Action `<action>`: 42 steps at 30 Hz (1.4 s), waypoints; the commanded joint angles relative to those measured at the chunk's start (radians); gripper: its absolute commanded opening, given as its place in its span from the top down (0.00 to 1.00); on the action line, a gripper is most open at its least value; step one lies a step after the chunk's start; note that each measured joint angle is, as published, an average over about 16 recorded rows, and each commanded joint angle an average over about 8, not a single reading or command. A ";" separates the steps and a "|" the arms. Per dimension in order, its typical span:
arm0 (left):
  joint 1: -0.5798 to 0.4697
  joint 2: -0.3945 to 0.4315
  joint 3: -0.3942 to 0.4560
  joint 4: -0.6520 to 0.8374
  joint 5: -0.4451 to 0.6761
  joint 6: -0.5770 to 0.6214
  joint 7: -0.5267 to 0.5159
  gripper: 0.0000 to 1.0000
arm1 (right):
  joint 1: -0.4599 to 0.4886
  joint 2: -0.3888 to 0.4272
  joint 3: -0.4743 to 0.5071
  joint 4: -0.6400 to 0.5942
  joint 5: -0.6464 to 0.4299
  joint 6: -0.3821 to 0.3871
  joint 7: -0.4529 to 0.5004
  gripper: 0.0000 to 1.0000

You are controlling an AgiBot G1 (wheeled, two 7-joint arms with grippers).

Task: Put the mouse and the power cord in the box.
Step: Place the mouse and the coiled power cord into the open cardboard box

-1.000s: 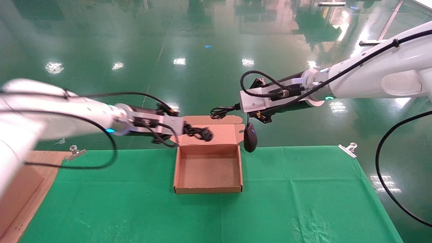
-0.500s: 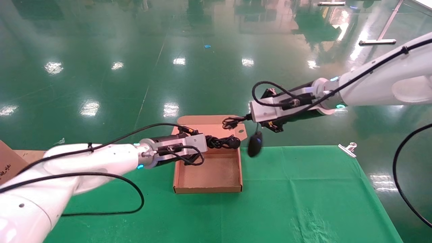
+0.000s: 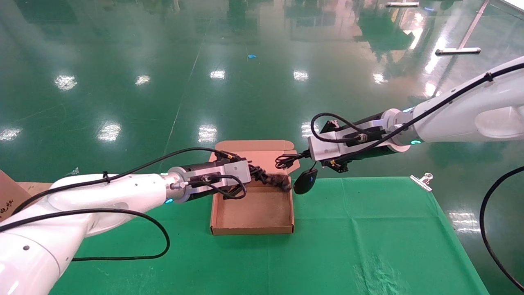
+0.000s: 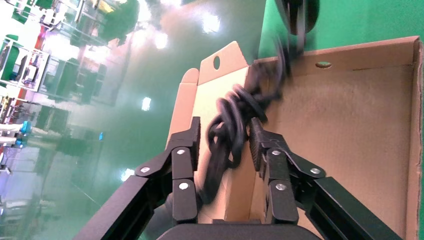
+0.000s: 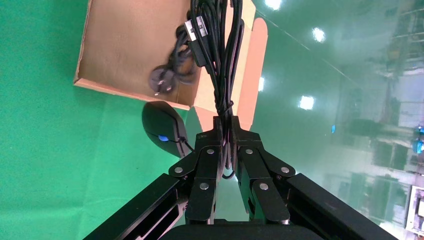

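My right gripper is going to put the mouse down on the tan box's bare bottom (image 3: pixel 263 204) (image 5: pixel 142 40), on the near side of the power cord.
The tan box (image 3: pixel 252 230) lies open on the green cloth, its lid flap leaning back. My left gripper (image 3: pixel 256 173) (image 4: pixel 225 125) hovers over the box's far edge, open. The black power cord (image 3: pixel 272 180) (image 4: pixel 235 115) hangs blurred between the spread jaws, and its plug (image 5: pixel 162 80) is still in the air above the box. To the right, my right gripper (image 3: pixel 305 155) (image 5: pixel 229 124) is shut on the mouse's bundled thin cable (image 3: pixel 286 160). The black mouse (image 3: pixel 306 181) (image 5: pixel 161 127) dangles below it, just outside the box's far right corner.
The green cloth's (image 3: pixel 368 229) far edge runs about level with the box's far edge. A metal clip (image 3: pixel 421 180) holds the cloth at the far right. Brown cardboard (image 3: pixel 8 196) sits at the left edge. My left arm's black cable (image 3: pixel 123 258) loops over the near left.
My left arm swung in and down over the box, its jaws opened, and the power cord is sagging into the box. My right gripper moved right and lower, bringing the mouse down beside the box.
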 commanded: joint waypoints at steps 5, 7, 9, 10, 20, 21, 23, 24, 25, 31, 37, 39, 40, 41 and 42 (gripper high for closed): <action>-0.002 0.000 0.023 0.005 -0.028 -0.003 0.008 0.00 | -0.001 -0.007 0.001 0.002 0.006 -0.013 -0.003 1.00; -0.003 0.000 0.029 0.006 -0.037 -0.004 0.008 0.00 | -0.002 -0.010 0.000 0.009 0.008 -0.018 -0.001 1.00; -0.005 -0.001 0.028 0.011 -0.058 -0.008 -0.002 0.00 | -0.007 -0.015 -0.001 0.020 0.011 -0.019 0.002 1.00; -0.007 -0.001 0.026 0.015 -0.069 -0.013 -0.008 0.00 | -0.010 -0.017 -0.001 0.027 0.013 -0.019 0.004 1.00; -0.053 -0.024 -0.015 0.086 -0.169 -0.113 -0.047 0.00 | -0.101 -0.034 -0.039 0.185 0.049 0.055 0.065 1.00; -0.059 -0.031 -0.019 0.094 -0.176 -0.108 -0.046 0.00 | -0.114 -0.035 -0.048 0.208 0.055 0.069 0.075 1.00; -0.068 -0.049 -0.027 0.108 -0.188 -0.090 -0.041 0.00 | -0.141 -0.037 -0.072 0.253 0.069 0.100 0.097 1.00; -0.072 -0.059 -0.031 0.115 -0.195 -0.077 -0.038 0.00 | -0.155 -0.038 -0.086 0.276 0.076 0.116 0.110 1.00; -0.076 -0.070 -0.036 0.121 -0.201 -0.063 -0.035 0.00 | -0.168 -0.039 -0.102 0.298 0.084 0.134 0.123 1.00; -0.086 -0.134 -0.057 0.137 -0.232 0.034 0.000 0.00 | -0.229 -0.041 -0.219 0.405 0.125 0.237 0.208 0.85; -0.087 -0.162 -0.071 0.142 -0.253 0.089 0.032 0.00 | -0.260 -0.041 -0.310 0.453 0.153 0.304 0.274 0.11; -0.088 -0.165 -0.073 0.144 -0.256 0.095 0.036 0.00 | -0.265 -0.040 -0.322 0.459 0.159 0.314 0.284 0.00; -0.088 -0.166 -0.073 0.145 -0.258 0.097 0.038 0.00 | -0.267 -0.040 -0.326 0.461 0.162 0.318 0.287 0.00; -0.088 -0.167 -0.074 0.145 -0.259 0.100 0.039 0.00 | -0.270 -0.040 -0.331 0.464 0.165 0.322 0.291 0.00; -0.088 -0.167 -0.075 0.145 -0.260 0.100 0.038 0.00 | -0.270 -0.040 -0.332 0.463 0.165 0.323 0.289 0.00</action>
